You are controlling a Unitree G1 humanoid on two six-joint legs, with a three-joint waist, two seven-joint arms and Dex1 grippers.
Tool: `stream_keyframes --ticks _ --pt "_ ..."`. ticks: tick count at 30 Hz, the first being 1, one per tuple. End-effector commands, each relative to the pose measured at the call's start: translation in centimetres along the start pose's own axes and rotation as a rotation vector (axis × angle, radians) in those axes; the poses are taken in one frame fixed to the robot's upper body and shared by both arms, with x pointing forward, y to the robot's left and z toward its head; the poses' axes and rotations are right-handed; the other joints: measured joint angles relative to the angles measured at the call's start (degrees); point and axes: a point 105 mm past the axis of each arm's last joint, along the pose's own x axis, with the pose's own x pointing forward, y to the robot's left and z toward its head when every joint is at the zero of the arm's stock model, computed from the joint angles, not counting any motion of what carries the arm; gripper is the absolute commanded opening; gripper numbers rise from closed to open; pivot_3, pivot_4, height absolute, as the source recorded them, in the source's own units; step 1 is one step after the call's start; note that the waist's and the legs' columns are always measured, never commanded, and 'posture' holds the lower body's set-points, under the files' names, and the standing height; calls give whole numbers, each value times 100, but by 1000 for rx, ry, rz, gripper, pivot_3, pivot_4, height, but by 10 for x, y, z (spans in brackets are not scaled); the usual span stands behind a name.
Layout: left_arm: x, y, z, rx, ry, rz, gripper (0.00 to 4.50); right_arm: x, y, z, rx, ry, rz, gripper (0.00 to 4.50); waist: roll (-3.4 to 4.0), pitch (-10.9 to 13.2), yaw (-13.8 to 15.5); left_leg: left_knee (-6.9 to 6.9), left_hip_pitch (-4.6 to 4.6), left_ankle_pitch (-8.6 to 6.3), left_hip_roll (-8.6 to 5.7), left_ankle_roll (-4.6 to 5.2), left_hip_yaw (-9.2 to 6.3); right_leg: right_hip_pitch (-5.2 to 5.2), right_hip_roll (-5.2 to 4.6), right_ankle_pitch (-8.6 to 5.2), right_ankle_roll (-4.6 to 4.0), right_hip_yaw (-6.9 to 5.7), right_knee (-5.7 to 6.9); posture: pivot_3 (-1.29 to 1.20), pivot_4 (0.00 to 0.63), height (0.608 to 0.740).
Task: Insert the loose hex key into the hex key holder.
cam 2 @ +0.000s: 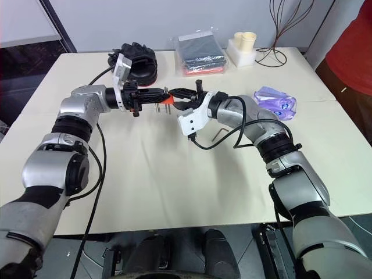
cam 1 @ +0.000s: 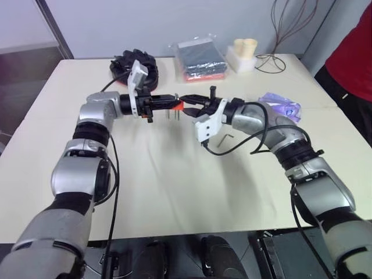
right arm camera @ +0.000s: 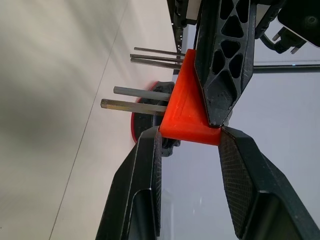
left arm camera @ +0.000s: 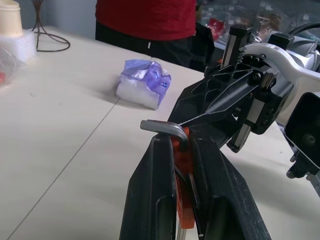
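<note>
The left gripper covers the hex key holder up to its thick keys, so next the right gripper steadies it while the left gripper takes the thin-key end (right arm camera: 188, 62).
The hex key holder (cam 1: 176, 104), a small orange-red block, hangs in the air above the middle of the table between my two grippers. Short dark keys (right arm camera: 140, 100) stick out of it. My left gripper (cam 1: 170, 103) reaches in from the left and is shut on the holder (left arm camera: 184, 165); a bent key end rests across its fingertips. From the right, my right gripper (cam 1: 186, 106) pinches the block's other end (right arm camera: 187, 107). The loose hex key (cam 1: 226, 138), a thin grey L, lies on the table under my right forearm.
A purple packet (cam 1: 280, 106) lies at the right. Along the far edge sit a black bundle (cam 1: 138, 65), a clear bag of dark and red items (cam 1: 199, 58), a white block with a cup (cam 1: 244, 53) and a wire stand (cam 1: 272, 61). A person in red (cam 1: 354, 58) stands at the far right.
</note>
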Motion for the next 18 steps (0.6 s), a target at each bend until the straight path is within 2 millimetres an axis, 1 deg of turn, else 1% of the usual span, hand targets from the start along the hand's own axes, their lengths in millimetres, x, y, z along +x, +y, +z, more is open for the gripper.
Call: stream_keyframes --ticks 1,4,18 --pt "-6 3 8 52 -2 35 1902 0 -23 8 -22 -37 -84 1055 0 0 0 0 0 0 0 0 0 0 0 0 0 0 0 0 150 740" --pt "-6 4 6 66 7 43 3231 0 -24 8 -22 -37 -87 1055 0 0 1 1 0 0 0 0 0 0 0 0 0 1 1 0 150 740" --pt "-3 1 1 55 0 22 3231 1 -28 9 -20 -38 -104 1055 0 0 1 4 0 1 0 -1 0 0 0 0 0 1 4 0 150 740"
